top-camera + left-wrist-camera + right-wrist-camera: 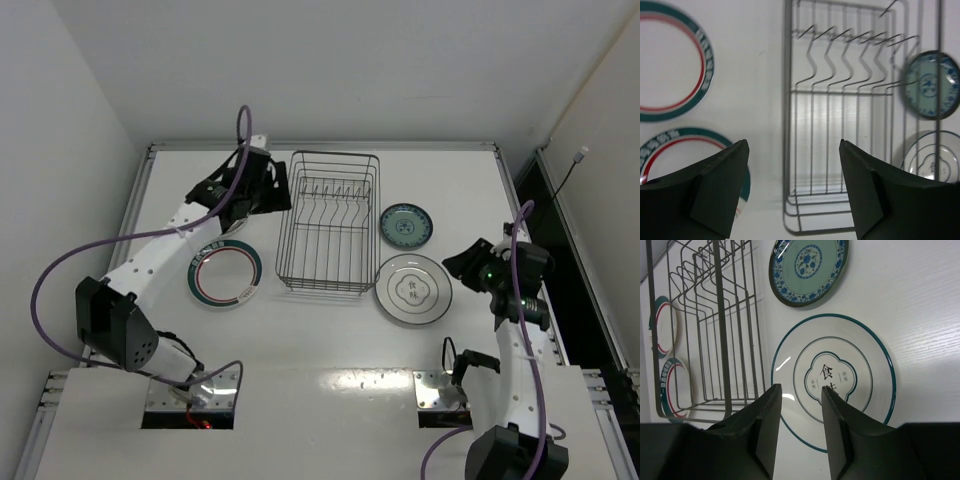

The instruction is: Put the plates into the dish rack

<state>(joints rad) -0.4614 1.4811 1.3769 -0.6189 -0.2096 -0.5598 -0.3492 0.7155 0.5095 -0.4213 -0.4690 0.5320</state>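
My right gripper grips the rim of the small teal plate (428,240) (838,281) next, at the side away from the dish rack.
The dark wire dish rack (328,222) stands empty mid-table, divider prongs inside. Left of it lies a white plate with green-red rim rings (226,274); a second one (233,229) is mostly hidden under my left arm. Right of the rack lie the small teal patterned plate (406,225) and the larger white-grey plate with a centre mark (412,289). My left gripper (794,145) is open and empty above the rack's left edge (788,125). My right gripper (801,387) is open and empty, by the white-grey plate's (865,360) right edge.
The left wrist view shows both ringed plates (702,60) (670,137) left of the rack. The right wrist view shows the teal plate (807,267) beyond the white-grey one. White walls enclose the table; arm mounts (440,388) sit at the near edge.
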